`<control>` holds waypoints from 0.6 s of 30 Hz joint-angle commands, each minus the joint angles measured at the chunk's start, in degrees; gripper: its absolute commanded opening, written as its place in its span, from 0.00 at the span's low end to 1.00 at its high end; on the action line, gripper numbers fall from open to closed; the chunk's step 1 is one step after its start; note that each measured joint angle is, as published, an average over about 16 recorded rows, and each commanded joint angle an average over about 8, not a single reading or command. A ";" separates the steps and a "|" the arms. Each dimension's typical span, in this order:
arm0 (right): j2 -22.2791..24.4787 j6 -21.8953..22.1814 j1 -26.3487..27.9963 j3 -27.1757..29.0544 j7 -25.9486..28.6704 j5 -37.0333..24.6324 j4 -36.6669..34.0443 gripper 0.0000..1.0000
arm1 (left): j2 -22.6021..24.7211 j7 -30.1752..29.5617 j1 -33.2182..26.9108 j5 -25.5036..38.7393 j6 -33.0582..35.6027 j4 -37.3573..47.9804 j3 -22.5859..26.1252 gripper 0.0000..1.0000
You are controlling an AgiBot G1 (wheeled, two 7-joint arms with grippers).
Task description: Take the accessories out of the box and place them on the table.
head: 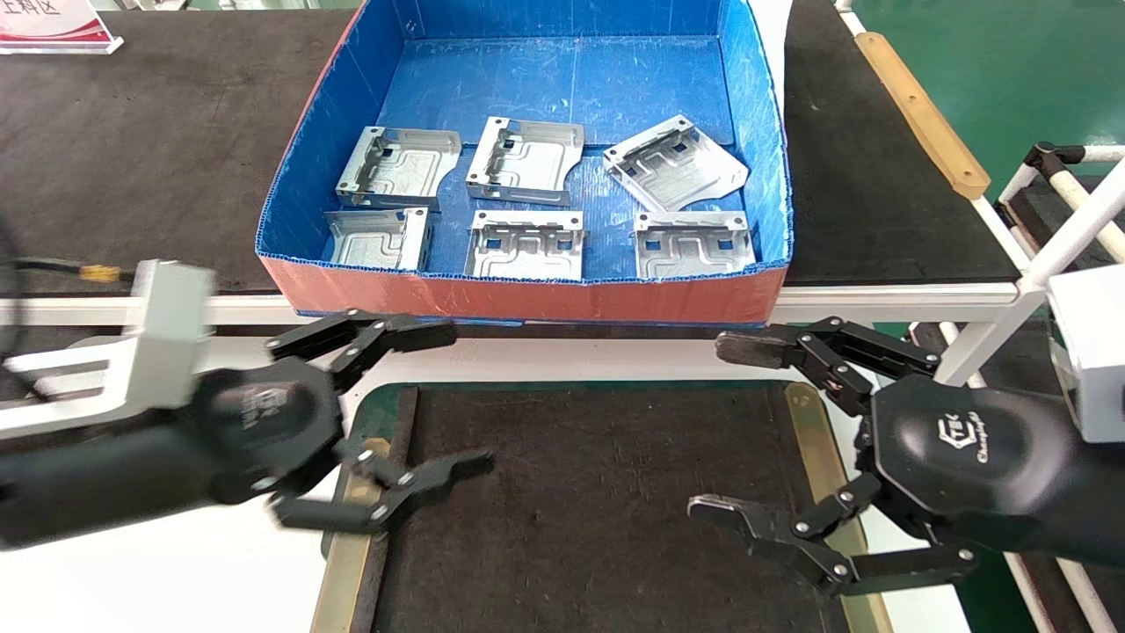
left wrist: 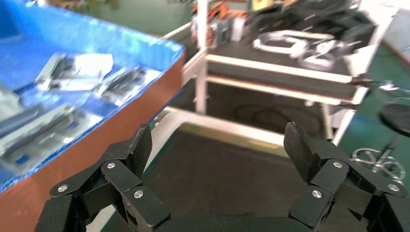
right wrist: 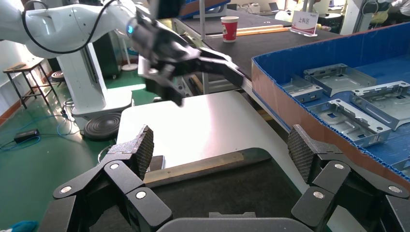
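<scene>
Next, I close my left gripper on the raised folded side (head: pixel 488 152) of the middle metal plate in the far row inside the blue box.
Several silver stamped metal plates (head: pixel 527 162) lie in two rows on the floor of the blue box (head: pixel 562 75) with orange-red walls, on the black bench. They also show in the right wrist view (right wrist: pixel 338 77) and, blurred, in the left wrist view (left wrist: pixel 77 72). My left gripper (head: pixel 461 396) is open and empty above the left edge of the dark felt mat (head: pixel 580 510) on the white table (head: pixel 158 580), just in front of the box. My right gripper (head: pixel 716 426) is open and empty above the mat's right edge. No plate lies on the mat.
The box's front wall (head: pixel 527 299) stands between the grippers and the plates. Brass strips (head: pixel 817 422) edge the mat. A white rack frame (head: pixel 1055 237) stands at the right. A red cup (right wrist: pixel 229 28) and a sign (right wrist: pixel 304 21) sit on the bench beyond.
</scene>
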 commanded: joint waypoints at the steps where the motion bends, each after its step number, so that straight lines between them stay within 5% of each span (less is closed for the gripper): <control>1: 0.00 0.00 0.00 0.00 0.00 0.00 0.00 1.00 | 0.87 -0.74 -0.46 2.08 -2.43 -0.37 0.76 1.00; 18: 0.00 0.00 0.00 0.00 0.00 0.00 0.00 1.00 | 9.70 -4.34 -12.35 13.56 -14.61 11.50 4.66 1.00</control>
